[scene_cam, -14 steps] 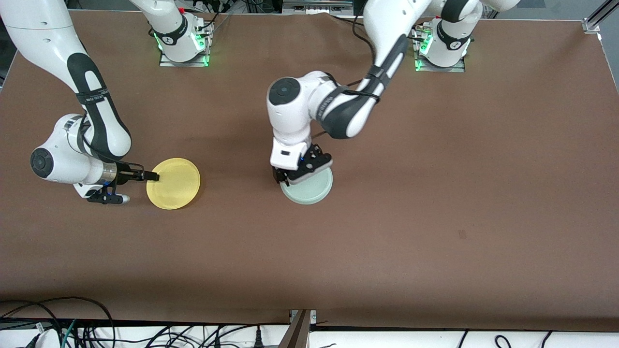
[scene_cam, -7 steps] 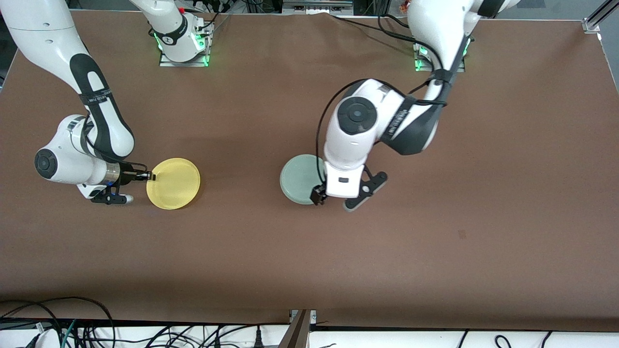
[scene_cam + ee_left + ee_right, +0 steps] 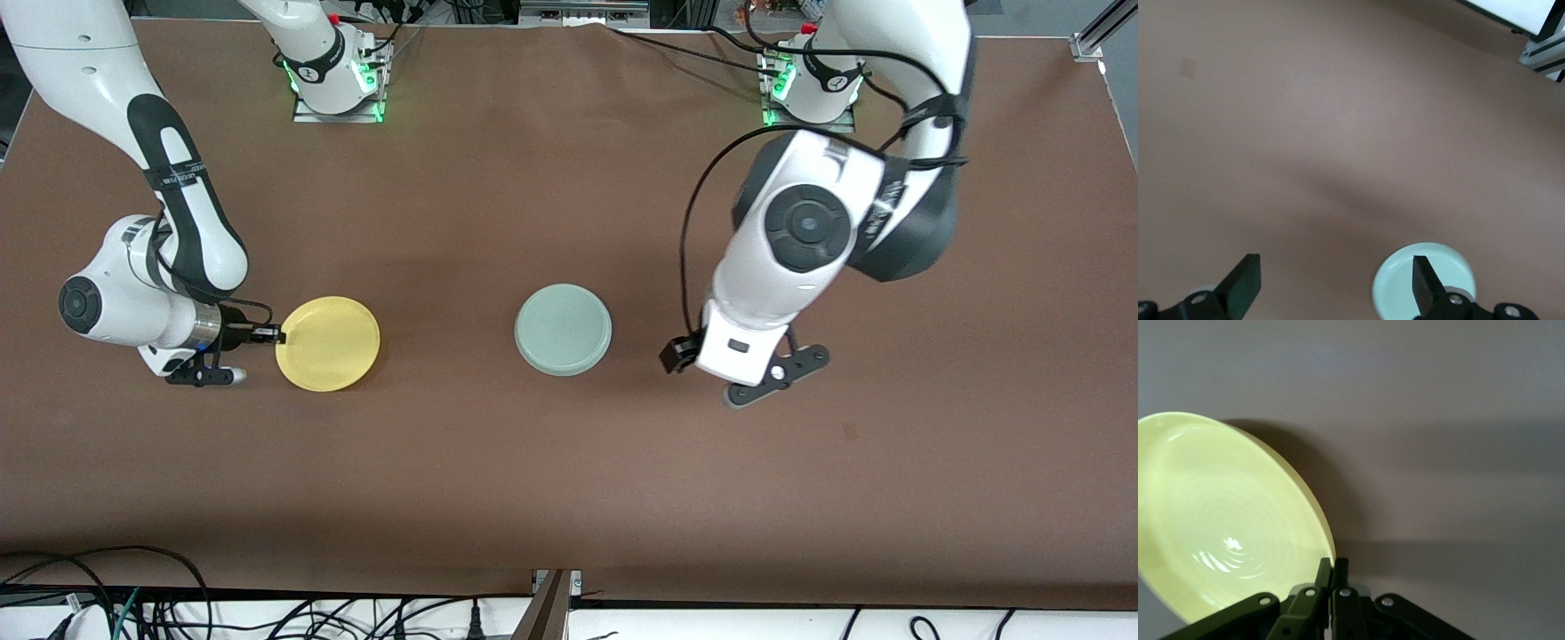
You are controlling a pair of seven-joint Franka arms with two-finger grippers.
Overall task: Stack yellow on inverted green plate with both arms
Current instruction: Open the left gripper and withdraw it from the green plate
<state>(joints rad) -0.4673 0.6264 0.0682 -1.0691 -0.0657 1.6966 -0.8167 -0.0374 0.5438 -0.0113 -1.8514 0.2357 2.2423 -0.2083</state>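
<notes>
My right gripper is to release the yellow plate onto the upturned bottom of the pale green plate (image 3: 565,316), which sits in the middle of the table.
The yellow plate (image 3: 329,344) lies toward the right arm's end of the table, hollow side up. My right gripper (image 3: 277,335) is shut on its rim; in the right wrist view the black fingers (image 3: 1324,573) pinch the plate's edge (image 3: 1225,513), and a shadow shows under the plate. The pale green plate (image 3: 563,329) rests hollow side up at mid-table, touched by nothing. My left gripper (image 3: 689,360) hangs open above bare table beside it, toward the left arm's end. Its wrist view shows the spread gripper (image 3: 1335,287) with the green plate (image 3: 1395,290) partly hidden by one finger.
The brown table (image 3: 569,480) stretches wide around both plates. The arm bases (image 3: 338,80) stand along the edge farthest from the front camera. Cables (image 3: 107,604) hang below the nearest edge.
My left arm has swung off the green plate toward its own end of the table, leaving the plate lying alone. The right gripper has shut on the yellow plate's rim, and that plate has shifted slightly.
</notes>
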